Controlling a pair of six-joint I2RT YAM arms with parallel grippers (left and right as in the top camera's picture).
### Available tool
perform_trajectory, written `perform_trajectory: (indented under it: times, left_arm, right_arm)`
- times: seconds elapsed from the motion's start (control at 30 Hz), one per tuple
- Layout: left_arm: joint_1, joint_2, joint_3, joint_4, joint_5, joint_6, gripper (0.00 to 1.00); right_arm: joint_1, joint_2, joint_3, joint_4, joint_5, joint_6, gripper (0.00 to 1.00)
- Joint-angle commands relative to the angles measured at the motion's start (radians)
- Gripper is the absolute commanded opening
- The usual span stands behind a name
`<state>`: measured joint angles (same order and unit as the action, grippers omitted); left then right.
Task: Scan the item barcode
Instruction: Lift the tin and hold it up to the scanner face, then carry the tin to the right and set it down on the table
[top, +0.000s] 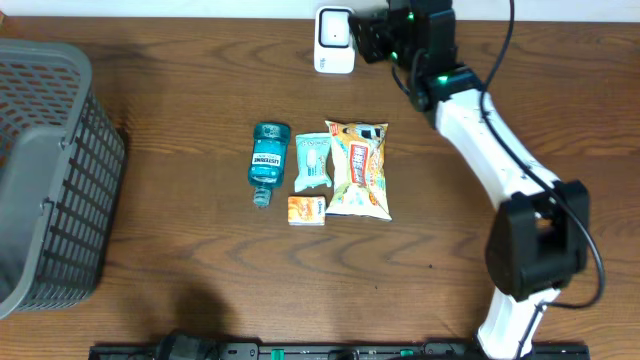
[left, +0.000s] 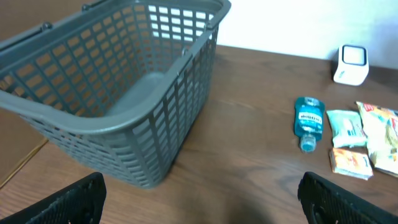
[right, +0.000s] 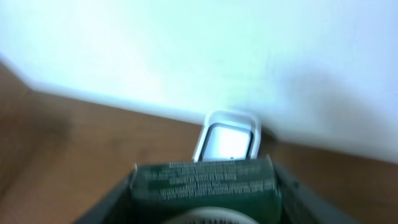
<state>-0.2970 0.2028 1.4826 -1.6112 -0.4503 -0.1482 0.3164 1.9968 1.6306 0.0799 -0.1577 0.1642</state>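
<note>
The robot's right gripper will let go of the dark green box on the bare table side (top: 611, 140) opposite the grey mesh basket.
A dark green box (right: 205, 183) with small white print is gripped between the fingers of my right gripper (right: 202, 200). The box sits just in front of the white barcode scanner (right: 227, 137), which stands at the table's back edge against the wall. In the overhead view, the right gripper (top: 380, 38) is right beside the scanner (top: 333, 40), with the box's end toward it. My left gripper (left: 202, 205) is open wide and empty, high over bare table near the basket. The scanner (left: 351, 63) also shows far right in the left wrist view.
A grey mesh basket (top: 45, 170) fills the left side of the table. In the middle lie a blue mouthwash bottle (top: 269, 160), a pale green packet (top: 312, 160), a snack bag (top: 358, 168) and a small orange packet (top: 307, 209).
</note>
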Motion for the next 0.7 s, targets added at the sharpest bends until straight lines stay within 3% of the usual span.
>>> perform_trajectory:
  times: [0.0, 0.03, 0.13, 0.4, 0.67]
  left_arm:
    - [0.001, 0.006, 0.001, -0.078, -0.007, 0.017, 0.98]
    - [0.001, 0.006, 0.001, -0.078, -0.007, 0.017, 0.98]
    - [0.001, 0.006, 0.001, -0.078, -0.007, 0.017, 0.98]
    - [0.001, 0.006, 0.001, -0.078, -0.007, 0.017, 0.98]
    - [0.001, 0.006, 0.001, -0.078, -0.007, 0.017, 0.98]
  right_arm:
    - [0.026, 0.108, 0.010, 0.203, 0.132, -0.024, 0.25]
    - [0.034, 0.150, 0.014, 0.332, 0.133, -0.024, 0.28]
    - [0.045, 0.241, 0.071, 0.438, 0.151, -0.023, 0.29]
    - [0.072, 0.581, 0.516, 0.308, 0.189, -0.001, 0.30]
    - [0.090, 0.616, 0.576, 0.238, 0.202, 0.000, 0.28]
